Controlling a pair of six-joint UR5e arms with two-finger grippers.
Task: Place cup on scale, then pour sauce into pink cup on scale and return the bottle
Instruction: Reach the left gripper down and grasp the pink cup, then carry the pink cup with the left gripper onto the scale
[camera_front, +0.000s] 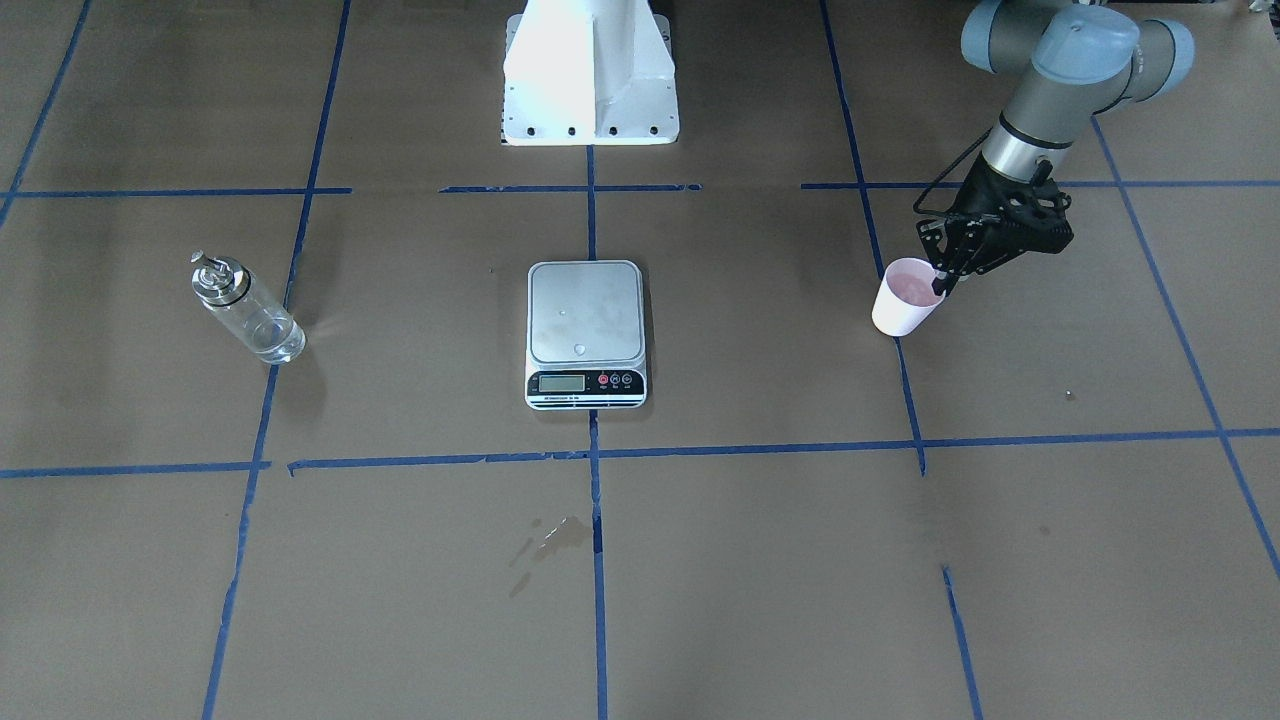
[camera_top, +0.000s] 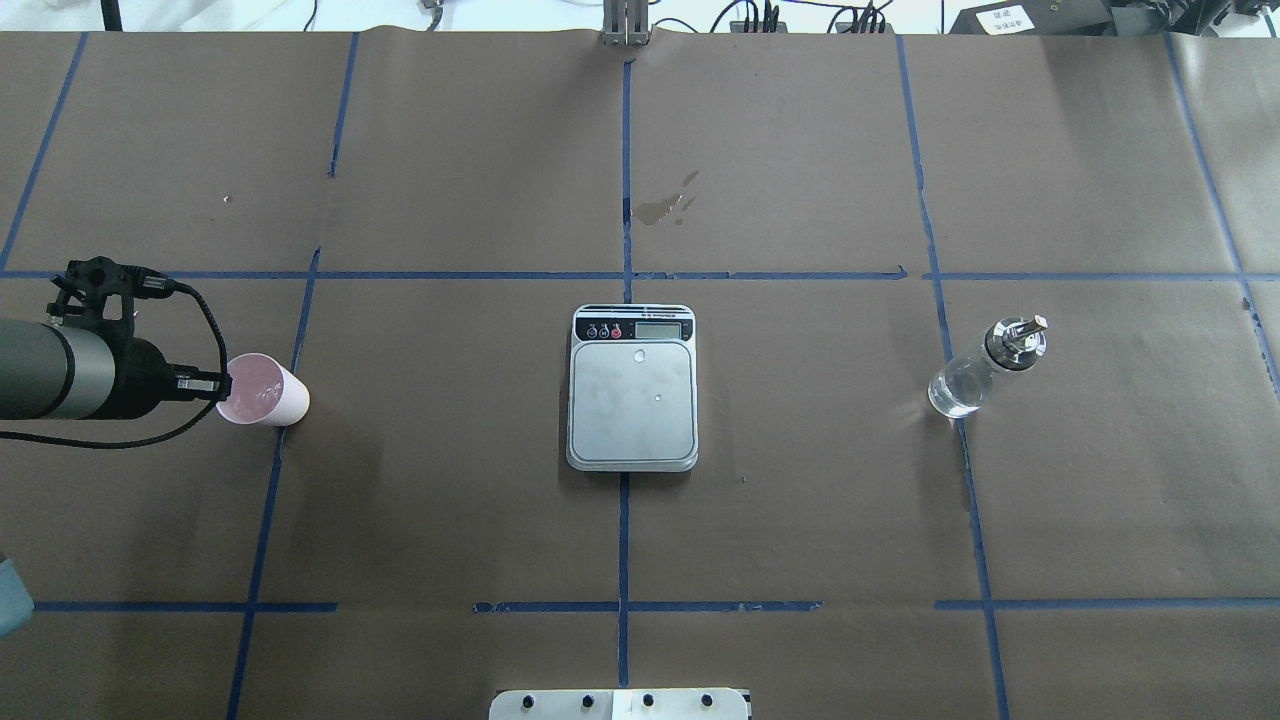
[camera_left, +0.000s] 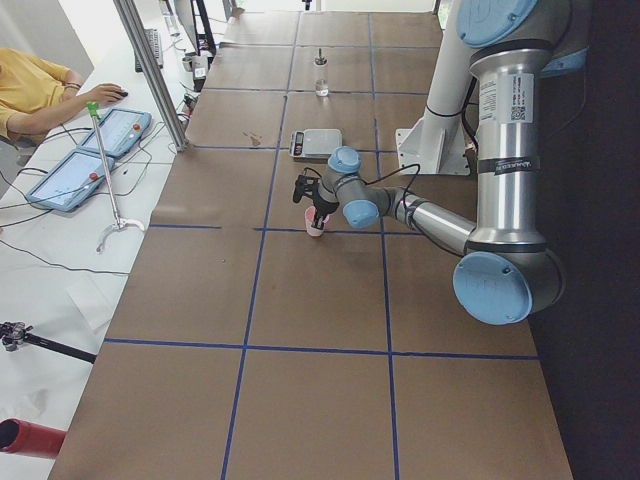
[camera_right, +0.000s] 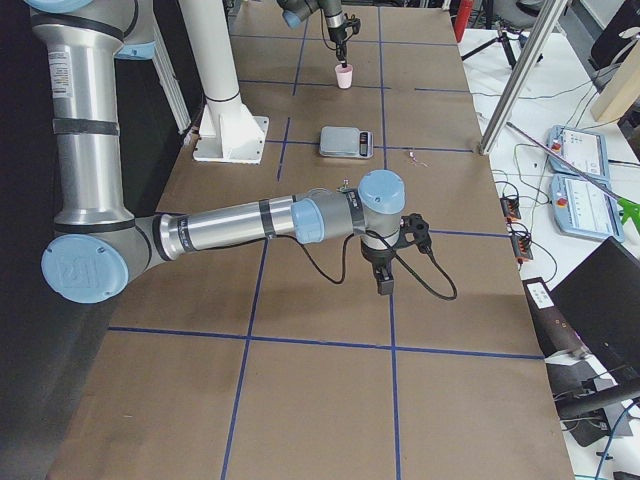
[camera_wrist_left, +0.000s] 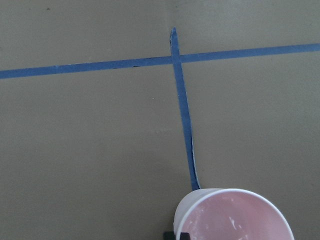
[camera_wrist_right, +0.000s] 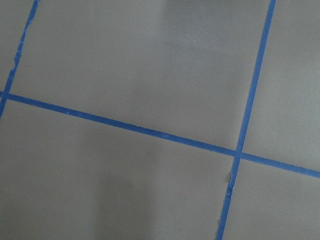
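Note:
Next, I release the cup from my left gripper on the middle of the scale's steel platform (camera_front: 587, 313).
The cup (camera_front: 903, 305), white outside and pink inside, stands on a blue tape line at the robot's left side. My left gripper (camera_front: 943, 283) reaches down onto the cup's rim, with its fingers close together on the near wall. The left wrist view shows the cup (camera_wrist_left: 235, 220) at the bottom edge. The scale (camera_top: 632, 400) lies at the table's centre with nothing on its steel platform. The bottle (camera_top: 975, 375) of clear sauce stands far off on the robot's right side. My right gripper (camera_right: 383, 287) hangs over bare paper near the table's end; I cannot tell whether it is open or shut.
Brown paper with blue tape lines covers the table. A small wet stain (camera_top: 670, 205) marks the paper beyond the scale. The white robot base (camera_front: 590, 75) stands behind the scale. A person sits at a side bench (camera_left: 40, 90) with tablets.

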